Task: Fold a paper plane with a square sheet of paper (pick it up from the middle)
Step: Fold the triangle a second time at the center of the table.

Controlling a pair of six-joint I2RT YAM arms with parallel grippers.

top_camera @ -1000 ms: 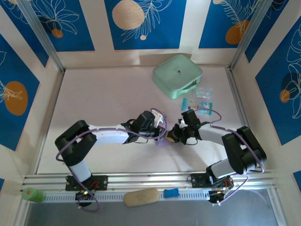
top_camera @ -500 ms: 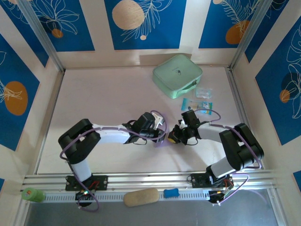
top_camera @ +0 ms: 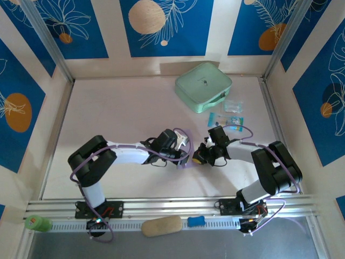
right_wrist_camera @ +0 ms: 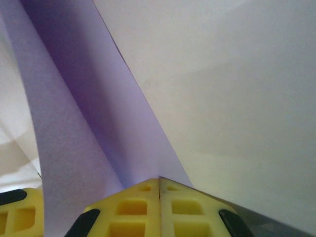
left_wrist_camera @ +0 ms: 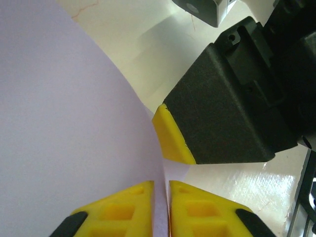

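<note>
The paper's upper flap runs outside the closed fingers of the robot's right gripper, so the right gripper needs to open and close around the flap's edge (right_wrist_camera: 109, 170) before the left gripper leaves.
The square sheet of paper (top_camera: 185, 162) is lavender and shows as a small patch between the two grippers at mid-table. In the left wrist view the sheet (left_wrist_camera: 64, 123) covers the left half and curves down into my left gripper (left_wrist_camera: 160, 183). Its yellow fingers (left_wrist_camera: 123, 207) stand a narrow slit apart with the paper's edge running through. My right gripper's yellow finger (left_wrist_camera: 173, 140) touches the sheet just beyond. My right gripper (right_wrist_camera: 159, 178) is shut, with no paper (right_wrist_camera: 74, 123) between its fingers. From above, the left gripper (top_camera: 185, 154) and right gripper (top_camera: 196, 158) nearly touch.
A mint-green case (top_camera: 203, 86) lies at the back right of the table (top_camera: 118, 108), with small blue packets (top_camera: 227, 120) just in front of it. A tan object (top_camera: 161, 225), a blue item (top_camera: 196, 220) and a green item (top_camera: 36, 223) sit along the front rail.
The left arm's elbow has shifted a little to the right. Both grippers stay together at the paper.
</note>
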